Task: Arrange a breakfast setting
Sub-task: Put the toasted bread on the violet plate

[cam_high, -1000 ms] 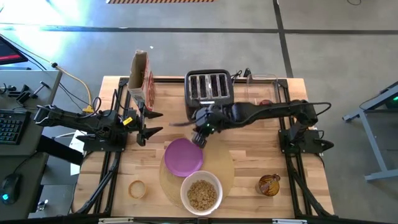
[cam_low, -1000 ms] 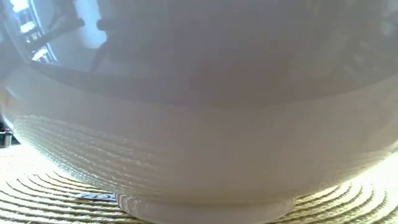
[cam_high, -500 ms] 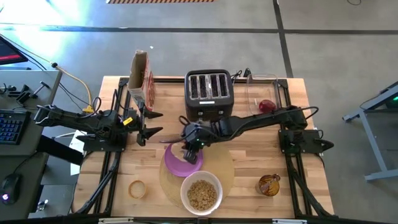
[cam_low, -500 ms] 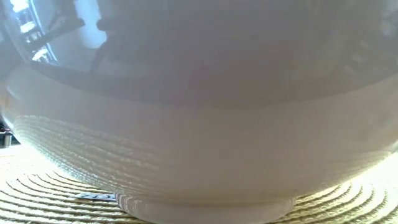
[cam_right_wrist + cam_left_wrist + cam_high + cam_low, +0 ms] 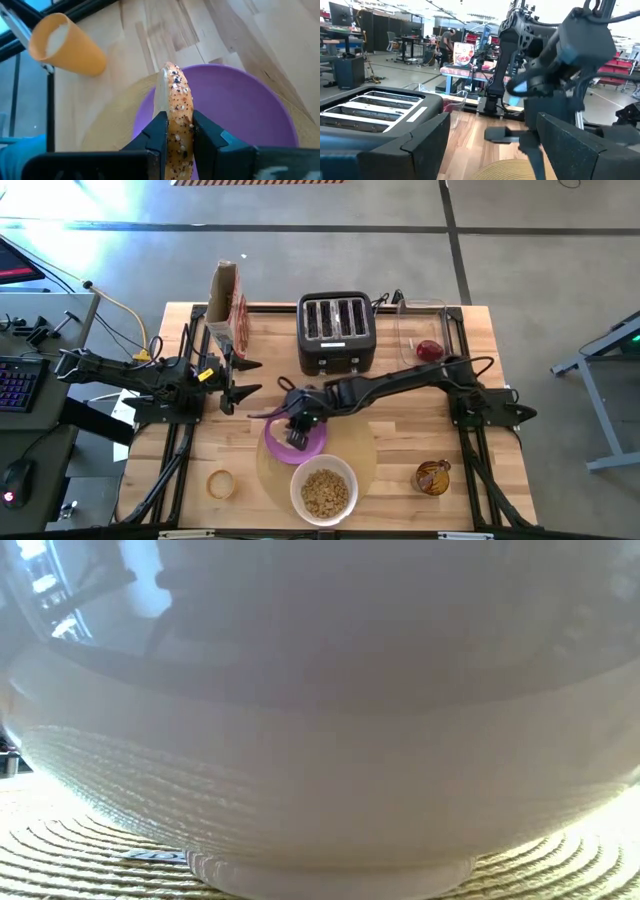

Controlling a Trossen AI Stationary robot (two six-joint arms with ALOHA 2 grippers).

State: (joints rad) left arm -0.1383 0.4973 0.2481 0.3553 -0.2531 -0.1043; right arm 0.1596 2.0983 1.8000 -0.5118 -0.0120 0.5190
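Note:
My right gripper is going to release the seeded bagel on the small purple plate [image 5: 287, 444] [image 5: 197, 122], just toward the orange cup's side.
My right gripper [image 5: 297, 436] is over the small purple plate [image 5: 283, 442], shut on a seeded bagel [image 5: 176, 95]. The plate lies on the round tan mat [image 5: 362, 455], beside the white bowl [image 5: 323, 490] of tan cereal. The bowl's foot rests on the mat in the low view [image 5: 330, 875]. The amber glass cup [image 5: 433, 477] stands at the near right. The red fruit [image 5: 428, 350] lies in a clear container at the far right. My left gripper [image 5: 243, 378] waits open and empty at the left. No spoon shows. My right gripper pinches the bagel between its two fingers [image 5: 159, 131], one on each flat face [image 5: 178, 116]. The fingers come slanting down from the table's right. The bagel stands on edge over the purple plate [image 5: 235, 107]; whether its lower edge touches the plate, I cannot tell.
A black toaster [image 5: 335, 330] stands at the far middle, and a cereal box [image 5: 225, 305] at the far left. A small orange cup [image 5: 220, 483] is at the near left and also shows in the right wrist view [image 5: 67, 45]. Bare wood lies between mat and amber cup.
My right gripper has moved from in front of the toaster toward the table's near left and down, carrying the bagel over the purple plate. It has stayed shut on the bagel. The plate, bowl and mat have not moved.

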